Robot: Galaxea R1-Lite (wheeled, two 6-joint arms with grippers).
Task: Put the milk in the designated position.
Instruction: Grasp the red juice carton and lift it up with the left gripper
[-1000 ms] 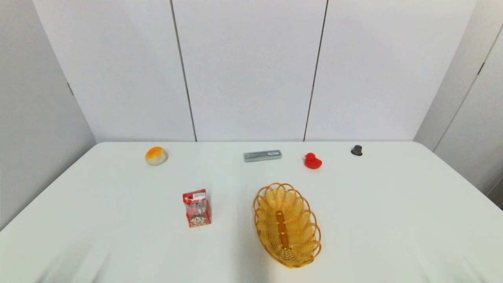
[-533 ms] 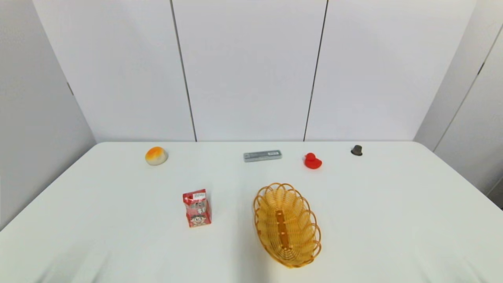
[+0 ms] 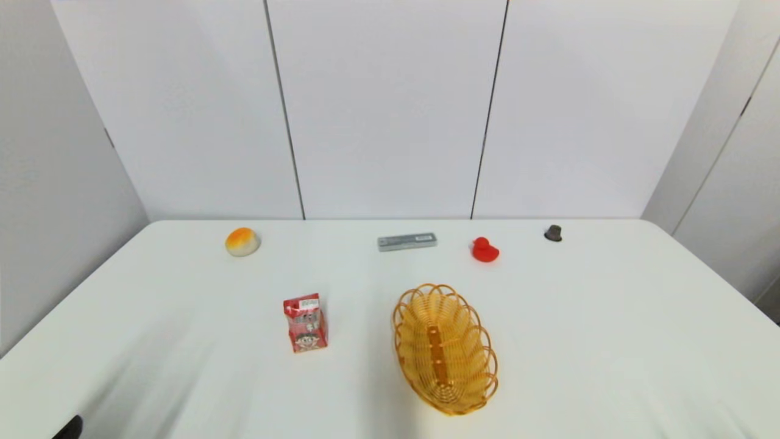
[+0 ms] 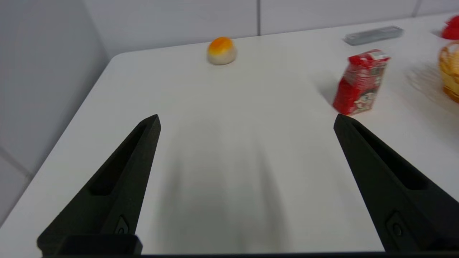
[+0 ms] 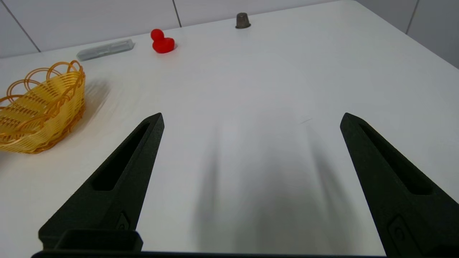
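Note:
Next, my left gripper moves to the milk and closes around the milk's middle point(image 3: 306, 326) point(image 4: 361, 83), under the white label near its top.
The milk point(image 3: 305, 322), a small red carton with a cartoon face, stands upright on the white table, left of the orange wicker basket point(image 3: 444, 347). In the left wrist view the milk point(image 4: 360, 82) is ahead and off to one side of my open left gripper point(image 4: 247, 120), well apart from it. One black tip of the left gripper point(image 3: 70, 428) shows at the near left table edge in the head view. My right gripper point(image 5: 252, 116) hangs open over bare table, with the basket point(image 5: 39, 109) off to its side. Nothing is held.
Along the back of the table lie an orange-topped bun point(image 3: 242, 241), a grey flat case point(image 3: 407, 241), a red toy duck point(image 3: 484, 250) and a small dark cap-shaped piece point(image 3: 553, 233). White wall panels stand behind the table.
A black tip of the left gripper has come into the head view at the bottom left, and its shadow has spread over the near left table. The objects have not moved.

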